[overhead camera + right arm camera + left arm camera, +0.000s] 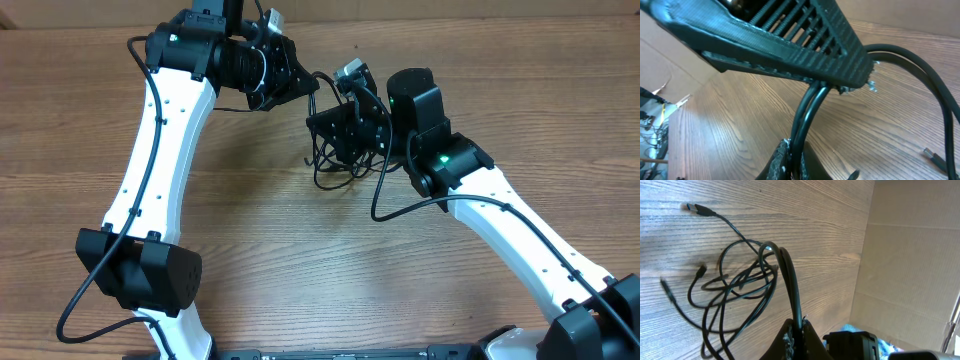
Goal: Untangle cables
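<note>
The robot's right gripper is pinching both strands of cable below the left gripper's finger, so it should open and grab a single piece of cable point(813, 110) to pull away from the tangle.
The cables point(335, 172) are thin black cords in a loose tangle on the wood table, between the two grippers. My left gripper point(308, 86) is shut on a doubled strand; the left wrist view shows its jaws point(798, 331) pinching that strand, with the tangle point(735, 285) hanging down to the table and a plug end point(696, 208) lying apart. My right gripper point(318, 120) sits just beside the left one. Its jaws point(795, 156) are shut on two strands point(807, 107) that run up under the left gripper's finger point(790, 50). Another plug point(935, 158) lies at the right.
A cardboard wall point(910, 255) stands along the far edge of the wood table point(300, 270). Both arms' own thick black wires loop beside them, one near the right arm point(385, 205). Both grippers are close together at the back centre.
</note>
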### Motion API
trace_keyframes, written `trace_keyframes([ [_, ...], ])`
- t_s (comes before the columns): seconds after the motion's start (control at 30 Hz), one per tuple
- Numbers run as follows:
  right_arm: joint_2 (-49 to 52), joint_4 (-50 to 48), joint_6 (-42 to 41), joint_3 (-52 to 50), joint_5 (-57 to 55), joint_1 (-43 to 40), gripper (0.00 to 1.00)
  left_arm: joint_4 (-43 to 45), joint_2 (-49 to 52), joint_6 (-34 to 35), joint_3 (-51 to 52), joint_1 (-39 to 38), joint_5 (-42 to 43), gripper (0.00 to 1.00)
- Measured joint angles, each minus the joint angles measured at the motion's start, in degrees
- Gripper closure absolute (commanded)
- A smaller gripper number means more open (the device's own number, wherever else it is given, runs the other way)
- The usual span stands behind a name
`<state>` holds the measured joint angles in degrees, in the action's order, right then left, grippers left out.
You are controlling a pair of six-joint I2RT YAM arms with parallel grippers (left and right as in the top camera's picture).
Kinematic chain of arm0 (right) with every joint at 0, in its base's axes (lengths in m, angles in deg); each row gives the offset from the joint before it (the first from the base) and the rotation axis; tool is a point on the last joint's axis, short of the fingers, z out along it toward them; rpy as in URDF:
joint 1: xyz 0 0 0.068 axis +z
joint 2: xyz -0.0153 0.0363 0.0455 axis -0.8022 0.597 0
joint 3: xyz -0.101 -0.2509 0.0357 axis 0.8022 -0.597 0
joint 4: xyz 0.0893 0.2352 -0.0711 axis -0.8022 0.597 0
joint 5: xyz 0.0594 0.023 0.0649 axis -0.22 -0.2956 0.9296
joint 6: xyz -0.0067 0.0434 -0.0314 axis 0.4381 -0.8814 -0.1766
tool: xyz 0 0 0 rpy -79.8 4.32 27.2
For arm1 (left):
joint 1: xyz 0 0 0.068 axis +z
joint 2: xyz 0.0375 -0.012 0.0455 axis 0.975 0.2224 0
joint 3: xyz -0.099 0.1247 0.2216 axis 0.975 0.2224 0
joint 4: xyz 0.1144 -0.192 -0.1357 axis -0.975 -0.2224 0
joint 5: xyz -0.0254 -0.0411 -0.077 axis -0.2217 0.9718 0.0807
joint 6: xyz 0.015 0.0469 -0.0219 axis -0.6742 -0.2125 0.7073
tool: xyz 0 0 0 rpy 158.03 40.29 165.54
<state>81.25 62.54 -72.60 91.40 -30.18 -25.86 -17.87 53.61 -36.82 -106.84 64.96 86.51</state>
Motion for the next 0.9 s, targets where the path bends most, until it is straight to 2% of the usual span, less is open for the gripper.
trace_keyframes([
  [0.37, 0.02, 0.07, -2.93, 0.00, -2.84, 0.31, 0.96, -0.26, 0.00, -0.48, 0.00, 0.07, 0.00, 0.96],
  [0.53, 0.04, -0.13, -3.96, 0.00, -1.46, 0.28, 0.88, -1.03, 0.00, -1.57, 0.00, 0.04, -0.02, 0.96],
  [0.9, 0.04, -0.76, -6.99, 0.00, -0.28, -0.87, 0.88, -2.08, 0.00, -1.81, 0.00, 0.04, -1.81, 0.96],
])
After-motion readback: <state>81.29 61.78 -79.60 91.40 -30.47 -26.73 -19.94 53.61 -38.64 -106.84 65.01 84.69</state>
